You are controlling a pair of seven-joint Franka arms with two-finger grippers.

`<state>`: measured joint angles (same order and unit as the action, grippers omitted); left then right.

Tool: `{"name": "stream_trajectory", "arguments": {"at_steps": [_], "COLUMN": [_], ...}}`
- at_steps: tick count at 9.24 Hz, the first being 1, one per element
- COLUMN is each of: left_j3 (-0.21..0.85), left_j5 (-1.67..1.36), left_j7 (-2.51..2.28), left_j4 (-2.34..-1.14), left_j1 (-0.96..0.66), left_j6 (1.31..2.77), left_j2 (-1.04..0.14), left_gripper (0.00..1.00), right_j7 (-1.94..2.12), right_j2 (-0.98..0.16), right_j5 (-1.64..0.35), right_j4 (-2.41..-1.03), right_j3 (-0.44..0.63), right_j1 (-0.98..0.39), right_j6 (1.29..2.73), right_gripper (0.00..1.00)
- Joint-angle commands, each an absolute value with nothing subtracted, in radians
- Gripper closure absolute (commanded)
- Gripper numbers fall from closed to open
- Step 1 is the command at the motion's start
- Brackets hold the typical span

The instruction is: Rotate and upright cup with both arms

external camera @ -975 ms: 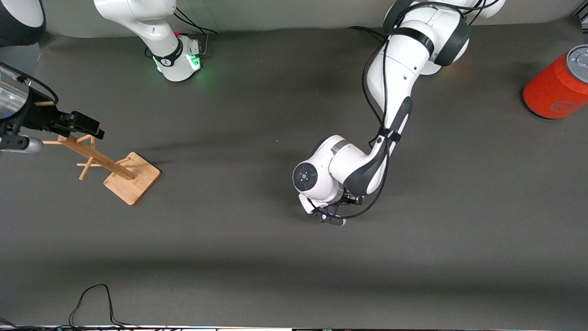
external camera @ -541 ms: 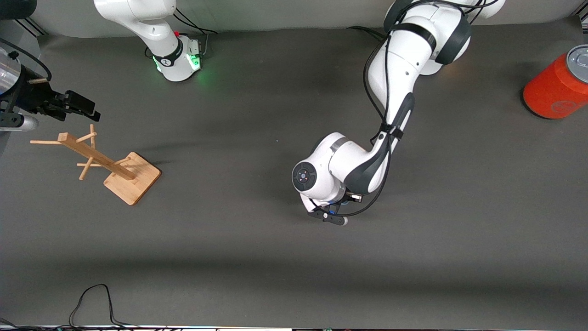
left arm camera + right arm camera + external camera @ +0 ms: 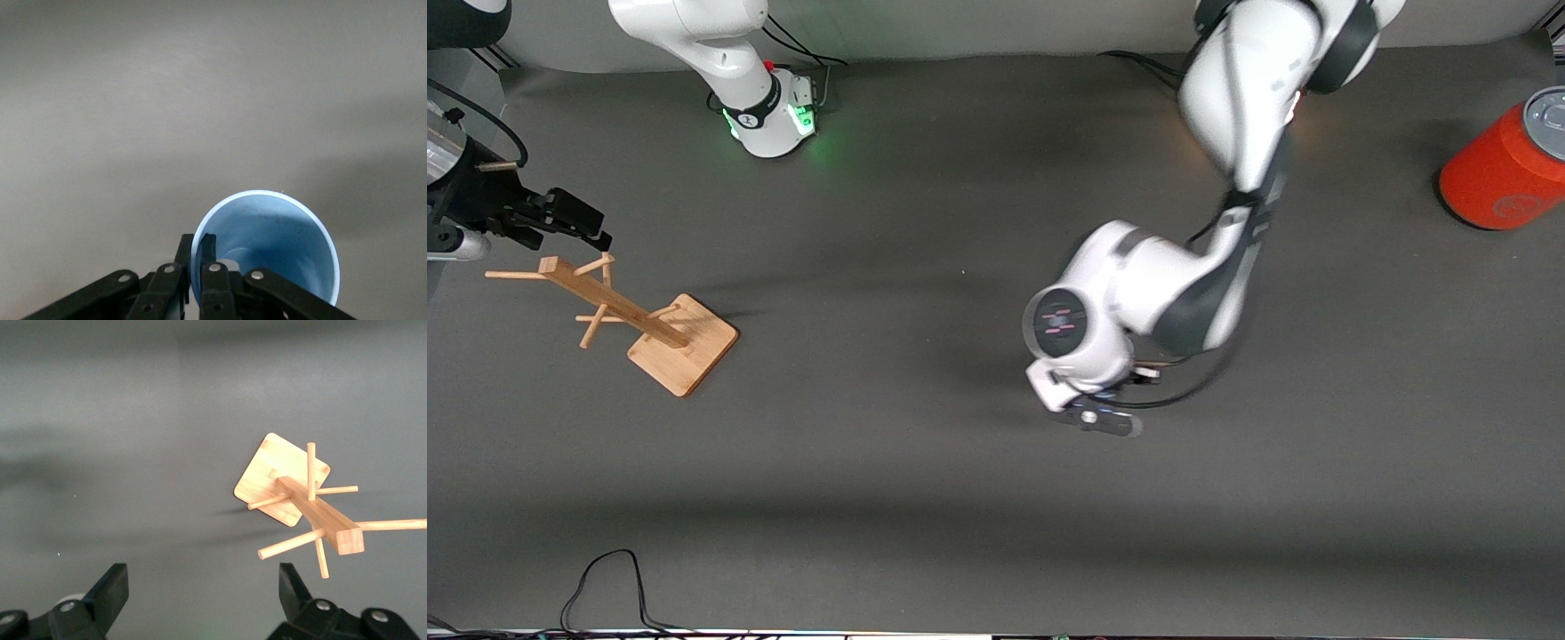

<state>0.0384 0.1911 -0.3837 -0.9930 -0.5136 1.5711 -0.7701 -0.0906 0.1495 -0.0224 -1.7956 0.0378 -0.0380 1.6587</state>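
Observation:
The robot's left gripper needs to let go of the pale-blue cup on the grey table midway (image 3: pixel 1082 377) between the wooden rack and red-orange can.
In the left wrist view the pale-blue cup (image 3: pixel 280 247) shows its open mouth, and my left gripper (image 3: pixel 198 243) is shut on its rim, one finger inside and one outside. The cup hangs over the middle of the grey table. From the front, the left arm's wrist (image 3: pixel 1080 342) covers the cup and the fingers. My right gripper (image 3: pixel 574 218) hovers open at the right arm's end of the table, just above the top of a wooden rack, with nothing between its fingers (image 3: pixel 110 590).
A wooden peg rack (image 3: pixel 640 320) on a square base stands at the right arm's end. A red-orange can (image 3: pixel 1507 164) with a grey top stands at the left arm's end. A black cable (image 3: pixel 605 578) lies by the table's near edge.
The left gripper closed onto the cup's rim, and the left wrist rose and shifted toward the left arm's end. The right gripper drew back off the rack's top.

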Motion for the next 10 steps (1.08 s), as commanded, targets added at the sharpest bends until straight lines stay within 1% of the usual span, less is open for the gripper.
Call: {"name": "stream_trajectory", "arguments": {"at_steps": [1, 2, 3, 4, 5, 7, 8, 10], "left_j3": [0.046, 0.048, 0.046, 0.046, 0.048, 0.048, 0.046, 0.045], "left_j5": [0.073, 0.011, -0.018, -0.021, -0.021, -0.02, -0.014, -0.011], "left_j7": [-0.361, -0.359, -0.359, -0.376, -0.385, -0.463, -0.519, -0.584], "left_j4": [-1.313, -1.503, -1.679, -1.809, -1.895, -2.0, -2.019, -2.034], "left_j1": [-0.404, -0.365, -0.359, -0.362, -0.371, -0.415, -0.449, -0.489], "left_j6": [1.708, 1.859, 2.037, 2.207, 2.346, 2.628, 2.728, 2.863], "left_j2": [-0.487, -0.38, -0.308, -0.278, -0.281, -0.34, -0.383, -0.452], "left_gripper": [1.0, 1.0, 1.0, 1.0, 1.0, 1.0, 1.0, 1.0], "right_j7": [-0.083, -0.084, -0.084, -0.084, -0.084, -0.095, -0.095, -0.095], "right_j2": [0.166, 0.169, 0.169, 0.169, 0.169, 0.172, 0.172, 0.175], "right_j5": [0.015, 0.031, 0.032, 0.05, 0.06, 0.061, 0.061, 0.095], "right_j4": [-1.822, -1.833, -1.839, -1.85, -1.853, -1.867, -1.867, -1.87], "right_j3": [0.014, 0.012, 0.012, 0.012, 0.012, 0.012, 0.012, 0.012], "right_j1": [-0.038, -0.038, -0.038, -0.038, -0.04, -0.04, -0.04, -0.04], "right_j6": [1.674, 1.678, 1.68, 1.693, 1.697, 1.709, 1.71, 1.709], "right_gripper": [0.0, 0.0, 0.0, 0.0, 0.0, 0.0, 0.0, 0.0]}}
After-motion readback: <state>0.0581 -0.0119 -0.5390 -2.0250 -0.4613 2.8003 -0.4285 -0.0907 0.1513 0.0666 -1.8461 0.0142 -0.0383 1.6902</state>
